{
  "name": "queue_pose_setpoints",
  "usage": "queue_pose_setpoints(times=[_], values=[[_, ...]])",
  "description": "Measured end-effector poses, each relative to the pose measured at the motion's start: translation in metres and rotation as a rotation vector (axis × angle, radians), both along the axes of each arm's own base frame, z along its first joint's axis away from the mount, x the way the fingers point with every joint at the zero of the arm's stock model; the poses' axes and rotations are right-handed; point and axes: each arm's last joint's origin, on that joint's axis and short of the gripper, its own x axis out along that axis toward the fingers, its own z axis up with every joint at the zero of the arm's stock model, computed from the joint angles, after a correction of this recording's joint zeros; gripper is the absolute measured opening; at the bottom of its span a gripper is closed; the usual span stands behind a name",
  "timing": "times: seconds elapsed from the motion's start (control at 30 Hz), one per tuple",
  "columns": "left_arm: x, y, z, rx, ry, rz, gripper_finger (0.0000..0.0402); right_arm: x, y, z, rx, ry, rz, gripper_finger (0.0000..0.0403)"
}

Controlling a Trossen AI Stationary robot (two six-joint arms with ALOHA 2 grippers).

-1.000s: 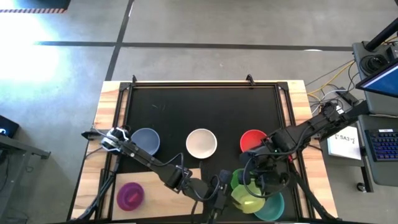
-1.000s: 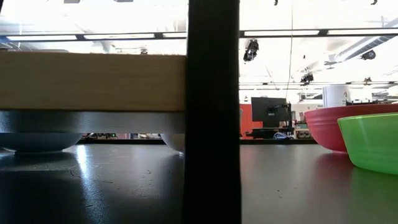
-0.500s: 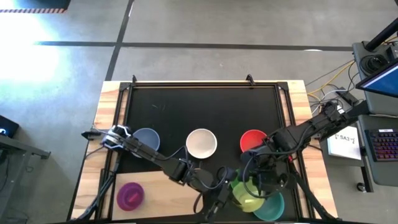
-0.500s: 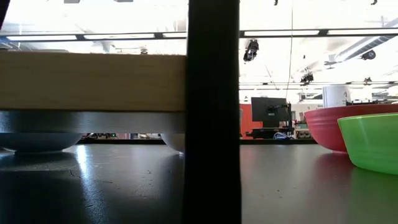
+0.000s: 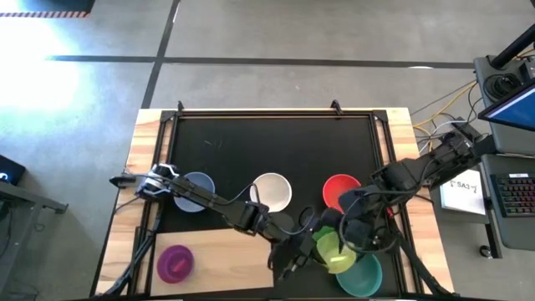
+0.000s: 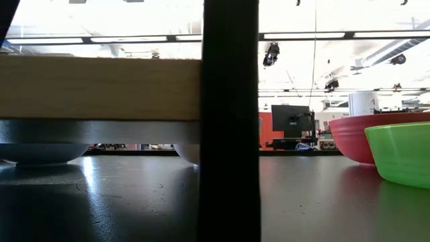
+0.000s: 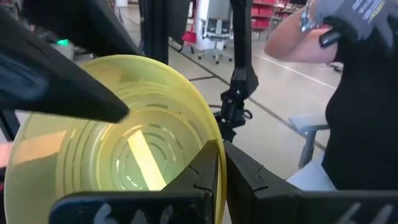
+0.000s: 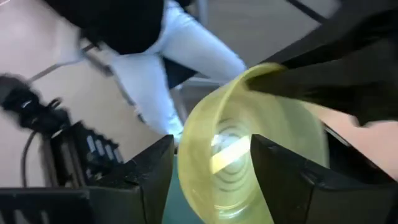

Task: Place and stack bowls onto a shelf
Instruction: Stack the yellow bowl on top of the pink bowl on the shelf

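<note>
The robot's left gripper will release the yellow-green bowl inside the magenta bowl [image 5: 175,262] on the light-wood shelf.
A yellow-green bowl [image 5: 336,254] hangs tilted above the teal bowl [image 5: 365,278] at the near right, with my left gripper [image 5: 308,244] shut on it. My right gripper [image 5: 358,234] is open. Its fingers [image 8: 155,168] stand on either side of the bowl's opposite wall [image 8: 189,155]; whether they touch it I cannot tell. A green bowl [image 6: 402,153] rests on the black mat beside them. Slate-blue [image 5: 195,191], white [image 5: 272,191] and red [image 5: 338,189] bowls sit in a row on the mat. A magenta bowl [image 5: 175,262] stands on the light-wood shelf [image 5: 217,255]. My left gripper pinches the yellow-green bowl's rim [image 7: 214,144] between its two fingers, one finger [image 7: 202,177] inside the bowl and one outside. The fingers reach it about level, from the table's left side. The bowl is tilted, its hollow turned toward the left wrist, and it is lifted off the table.
The black mat [image 5: 276,142] lies bare in its far half. A black post [image 6: 230,121] fills the middle of the low view. A person [image 7: 360,93] stands beyond the table's near edge. A keyboard and papers [image 5: 468,188] lie off the right edge.
My right gripper has opened and let go of the yellow-green bowl, then drawn slightly toward the far right. My left arm has reached farther toward the table's right edge. The bowl stays up on its rim in the left gripper and has shifted a little toward the far edge.
</note>
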Motion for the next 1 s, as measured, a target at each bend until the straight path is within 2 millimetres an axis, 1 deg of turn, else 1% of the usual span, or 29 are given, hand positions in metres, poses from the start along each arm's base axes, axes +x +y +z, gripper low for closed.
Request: queue_pose_setpoints(times=[0.13, 0.23, 0.3, 0.4, 0.47, 0.57, 0.67, 0.8, 0.9, 1.0], values=[[0.001, 0.012, -0.004, 0.025, 0.073, 0.008, 0.0001, -0.008, -0.007, 0.008, -0.010, 0.022, -0.137, 0.0214], [0.000, 0.024, 0.003, 0.056, 0.145, 0.031, 0.0001, -0.018, -0.015, 0.013, -0.055, 0.025, -0.252, 0.0214], [-0.002, 0.031, 0.012, 0.078, 0.173, 0.057, 0.0001, -0.025, -0.021, 0.015, -0.094, 0.036, -0.333, 0.0215], [-0.009, 0.038, 0.022, 0.153, 0.263, 0.116, 0.0001, -0.035, -0.029, 0.016, -0.143, 0.074, -0.454, 0.0215], [-0.015, 0.042, 0.031, 0.221, 0.353, 0.184, 0.0000, -0.041, -0.033, 0.017, -0.159, 0.105, -0.523, 0.0215], [-0.030, 0.045, 0.050, 0.296, 0.462, 0.293, 0.0000, -0.048, -0.037, 0.017, -0.161, 0.146, -0.582, 0.0215], [-0.050, 0.044, 0.063, 0.341, 0.580, 0.454, 0.0000, -0.050, -0.039, 0.017, -0.153, 0.172, -0.615, 0.0215], [-0.080, 0.038, 0.064, 0.342, 0.789, 0.655, 0.0000, -0.050, -0.039, 0.017, -0.153, 0.191, -0.648, 0.0215], [-0.105, 0.024, 0.060, 0.353, 0.915, 0.777, 0.0000, -0.051, -0.040, 0.014, -0.166, 0.229, -0.665, 0.0215], [-0.125, 0.002, 0.057, 0.298, 0.983, 0.840, 0.0000, -0.052, -0.040, 0.012, -0.163, 0.267, -0.694, 0.0215]])
